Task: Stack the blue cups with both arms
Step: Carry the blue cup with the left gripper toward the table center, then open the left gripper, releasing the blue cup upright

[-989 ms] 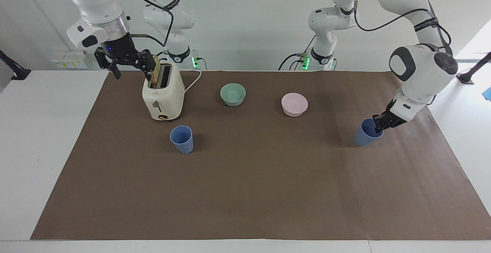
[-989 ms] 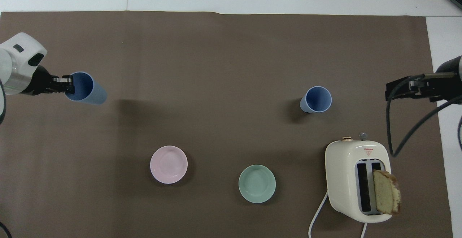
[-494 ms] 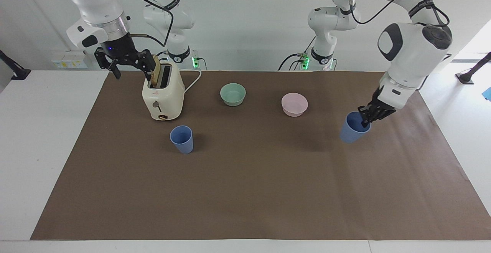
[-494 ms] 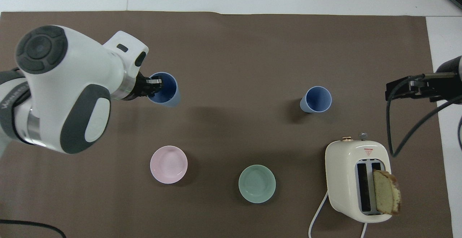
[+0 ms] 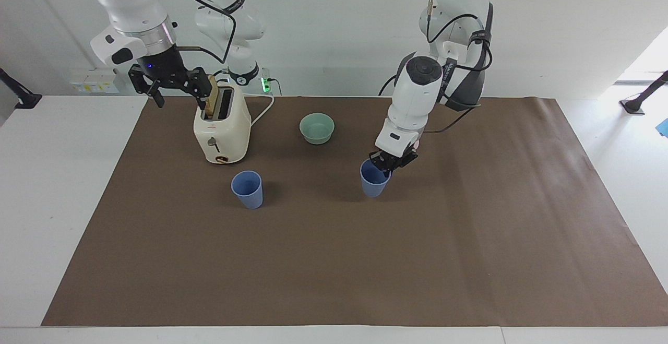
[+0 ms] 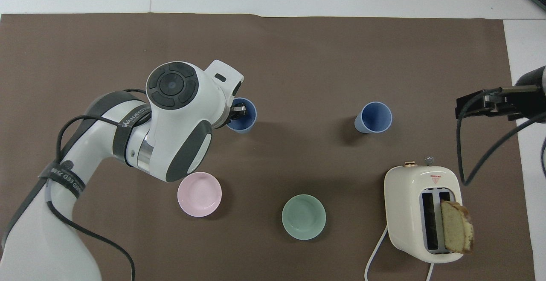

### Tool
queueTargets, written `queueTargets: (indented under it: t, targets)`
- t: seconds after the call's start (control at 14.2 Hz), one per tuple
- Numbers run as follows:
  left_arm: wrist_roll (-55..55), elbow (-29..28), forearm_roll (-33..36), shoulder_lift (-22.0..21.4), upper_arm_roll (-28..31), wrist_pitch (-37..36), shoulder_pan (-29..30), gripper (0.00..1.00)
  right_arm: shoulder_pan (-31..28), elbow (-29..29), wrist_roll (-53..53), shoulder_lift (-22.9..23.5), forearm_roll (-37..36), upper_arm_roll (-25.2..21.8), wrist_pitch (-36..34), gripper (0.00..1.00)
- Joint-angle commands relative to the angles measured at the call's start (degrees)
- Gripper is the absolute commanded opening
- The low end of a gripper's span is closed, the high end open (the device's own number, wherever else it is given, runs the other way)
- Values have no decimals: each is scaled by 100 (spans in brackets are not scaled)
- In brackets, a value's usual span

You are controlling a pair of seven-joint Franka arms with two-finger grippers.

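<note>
The robot's left gripper should release its blue cup on the mat [image 6: 248, 123] beyond the gap between the pink and green bowls. That cup is held low over the mat's middle.
My left gripper [image 5: 385, 165] is shut on the rim of one blue cup [image 5: 373, 183] and holds it upright, low over the middle of the brown mat; it also shows in the overhead view [image 6: 245, 122], partly under the left arm's wrist. The other blue cup [image 5: 247, 189] stands upright on the mat toward the right arm's end, also seen in the overhead view [image 6: 374, 117]. My right gripper [image 5: 178, 89] is open and empty in the air beside the toaster's top; it waits there and shows at the overhead view's edge [image 6: 471, 107].
A cream toaster [image 5: 222, 131] with a bread slice [image 5: 210, 101] in one slot stands nearer to the robots than the standing cup. A green bowl [image 5: 317, 128] and a pink bowl [image 6: 199, 194] sit near the robots; the left arm hides the pink bowl in the facing view.
My left arm has carried its blue cup from the left arm's end of the mat to the middle, toward the standing cup, and brought it upright. The right arm has not moved.
</note>
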Motion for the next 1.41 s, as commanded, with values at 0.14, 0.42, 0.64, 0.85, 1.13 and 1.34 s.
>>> queueTargets:
  t: [0.14,0.42,0.64,0.85,1.13,1.34]
  targets:
    - [-274,-322,112,38,77,562,-209,0,-96,-96,-76,-103,138,21,17,100]
    - [-230,-357,112,188,86,711,-271,0,-96,-96,-84,-103,138,21,8,100]
    - [-204,-427,104,162,77,703,-271,0,-96,-96,-84,-103,138,21,8,100]
    - [-186,-436,60,171,77,729,-227,68,-96,-96,-76,-103,138,21,16,100]
    - [-195,-269,138,110,121,572,-165,100,-96,-96,-76,-103,138,21,17,100]
    - [-125,-129,489,-136,156,115,80,100,-96,-96,-84,-103,147,21,17,100]
